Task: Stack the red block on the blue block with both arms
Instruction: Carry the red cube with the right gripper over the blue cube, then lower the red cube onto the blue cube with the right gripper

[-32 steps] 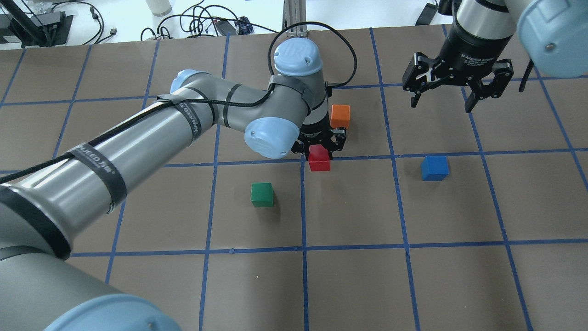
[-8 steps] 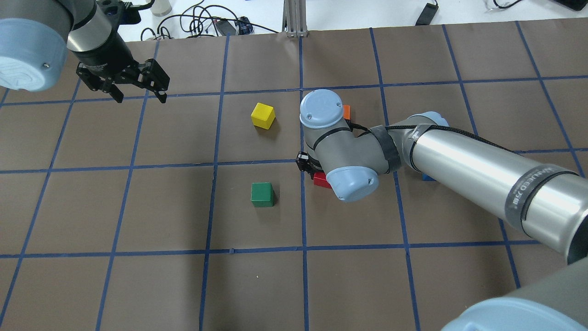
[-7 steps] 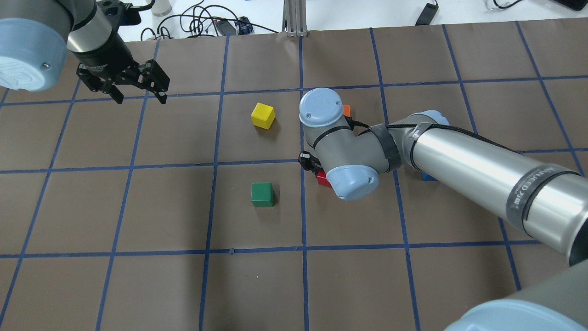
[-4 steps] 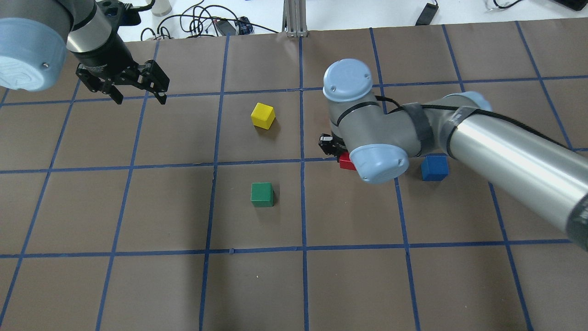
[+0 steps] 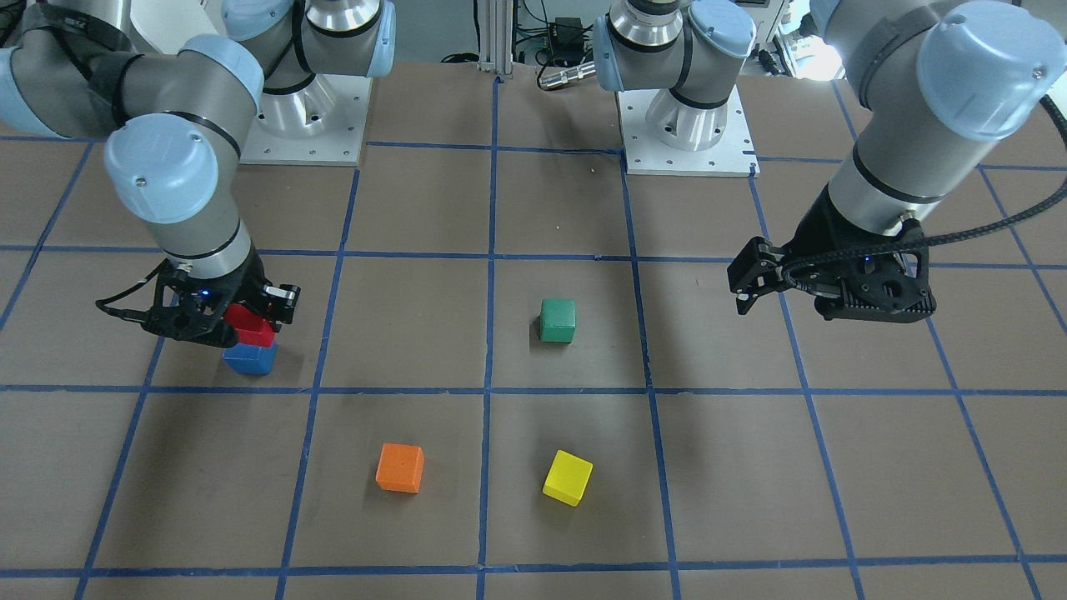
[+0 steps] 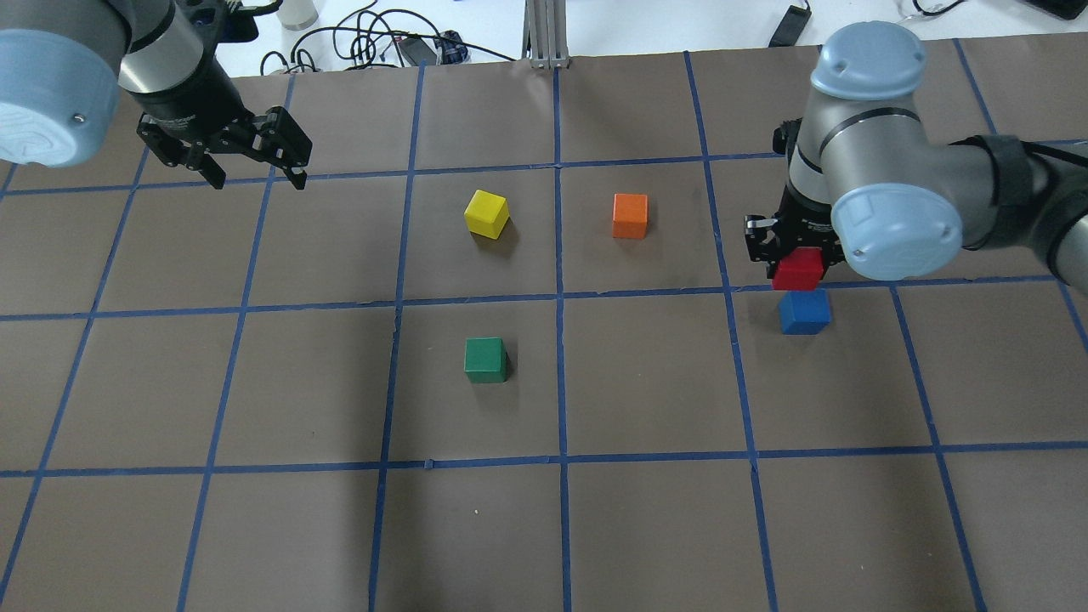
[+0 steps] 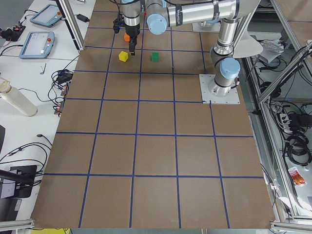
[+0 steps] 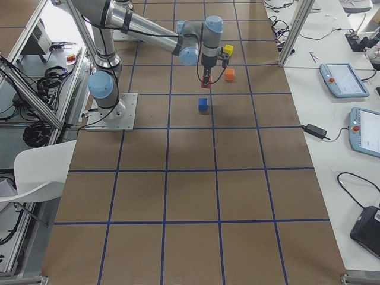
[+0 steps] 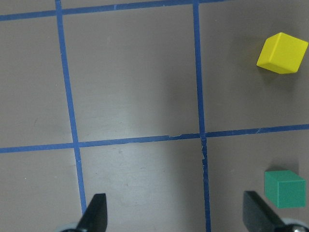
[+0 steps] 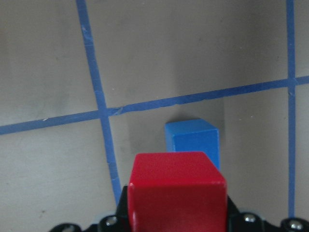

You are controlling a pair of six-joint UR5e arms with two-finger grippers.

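Note:
The robot's right gripper will release the red block on the top side of the blue block (image 5: pixel 240 343) (image 10: pixel 196 149), close to the tape crossing.
The red block (image 6: pixel 797 274) is held in my right gripper (image 6: pixel 796 257), which is shut on it. It hangs in the air just above the blue block (image 6: pixel 804 312), apart from it. In the right wrist view the red block (image 10: pixel 177 191) fills the bottom and the blue block (image 10: pixel 193 142) lies on the table right behind it. In the front-facing view the red block (image 5: pixel 252 327) sits just over the blue block (image 5: pixel 248 358). My left gripper (image 6: pixel 257 177) is open and empty, raised over the far left of the table; its fingertips (image 9: pixel 96 212) frame bare table.
A yellow cube (image 6: pixel 486 213), an orange cube (image 6: pixel 630 215) and a green cube (image 6: pixel 485 359) lie near the table's middle. Cables and a power brick lie beyond the far edge. Blue tape lines grid the brown table (image 6: pixel 646 527).
My right arm has carried the red block to the right, from near the table's middle to above the blue block. The orange cube is uncovered. The left arm has moved up and to the left.

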